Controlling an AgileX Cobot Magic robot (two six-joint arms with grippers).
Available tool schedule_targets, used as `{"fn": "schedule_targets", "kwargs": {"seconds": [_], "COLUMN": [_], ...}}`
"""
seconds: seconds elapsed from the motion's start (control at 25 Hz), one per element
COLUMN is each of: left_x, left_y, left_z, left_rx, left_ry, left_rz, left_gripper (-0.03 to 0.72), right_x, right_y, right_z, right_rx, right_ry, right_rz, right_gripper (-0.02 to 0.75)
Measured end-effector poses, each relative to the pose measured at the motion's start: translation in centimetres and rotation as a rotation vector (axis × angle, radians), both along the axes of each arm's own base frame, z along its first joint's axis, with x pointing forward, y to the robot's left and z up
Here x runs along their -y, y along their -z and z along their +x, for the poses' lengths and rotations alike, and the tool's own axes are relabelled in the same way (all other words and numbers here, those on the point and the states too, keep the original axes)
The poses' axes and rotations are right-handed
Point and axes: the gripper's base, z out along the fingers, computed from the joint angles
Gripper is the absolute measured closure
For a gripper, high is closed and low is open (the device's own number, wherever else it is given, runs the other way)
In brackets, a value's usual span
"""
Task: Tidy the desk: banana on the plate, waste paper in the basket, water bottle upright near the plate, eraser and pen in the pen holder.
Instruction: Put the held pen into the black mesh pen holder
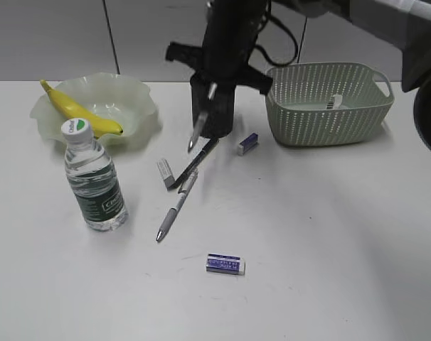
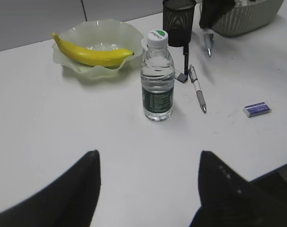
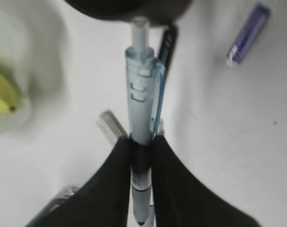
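The robot's right gripper should release the light-blue pen inside the black pen holder (image 1: 204, 84), between the plate and the basket. The pen is now tilted in front of the holder.
My right gripper (image 3: 141, 142) is shut on a light-blue pen (image 3: 139, 90) and holds it tilted in the air just in front of the black pen holder (image 1: 221, 114); the pen also shows in the exterior view (image 1: 199, 126). A black pen (image 1: 195, 162) and a white pen (image 1: 175, 207) lie on the table below. Erasers (image 1: 247, 143) lie beside the pens (image 1: 165, 172), right of the holder and at the front (image 1: 225, 264). The banana (image 1: 77, 110) lies on the pale green plate (image 1: 141, 92). The water bottle (image 1: 93, 177) stands upright. My left gripper (image 2: 149, 153) is open and empty.
A pale green basket (image 1: 329, 106) stands at the back right with a scrap of paper (image 1: 334, 101) inside. The right arm (image 1: 222, 35) hangs over the pen holder. The table's front edge shows at the lower right of the left wrist view (image 2: 276, 168).
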Motion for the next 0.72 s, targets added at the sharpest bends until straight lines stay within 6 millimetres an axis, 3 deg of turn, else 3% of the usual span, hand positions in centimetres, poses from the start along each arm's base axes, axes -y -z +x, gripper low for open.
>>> {"fn": "schedule_targets", "kwargs": {"seconds": [0.16,0.28,0.44,0.72], "left_x": [0.0,0.0,0.0,0.0], "left_y": [0.0,0.0,0.0,0.0], "left_z": [0.0,0.0,0.0,0.0], "left_rx": [0.000,0.000,0.000,0.000], "left_ry": [0.000,0.000,0.000,0.000], "left_rz": [0.000,0.000,0.000,0.000], "left_gripper": [0.206,0.206,0.206,0.206], "right_x": [-0.2,0.6,1.2,-0.5], "right_y": [-5.4,-7.7,-8.6,-8.4], "right_z": [1.0,1.7,2.6,4.5], "right_rx": [0.259,0.425,0.564,0.822], "right_ry": [-0.075,-0.148,-0.241,-0.329], "right_rz": [-0.040,-0.166,-0.263,-0.218], "right_gripper": [0.636,0.636,0.636,0.636]}}
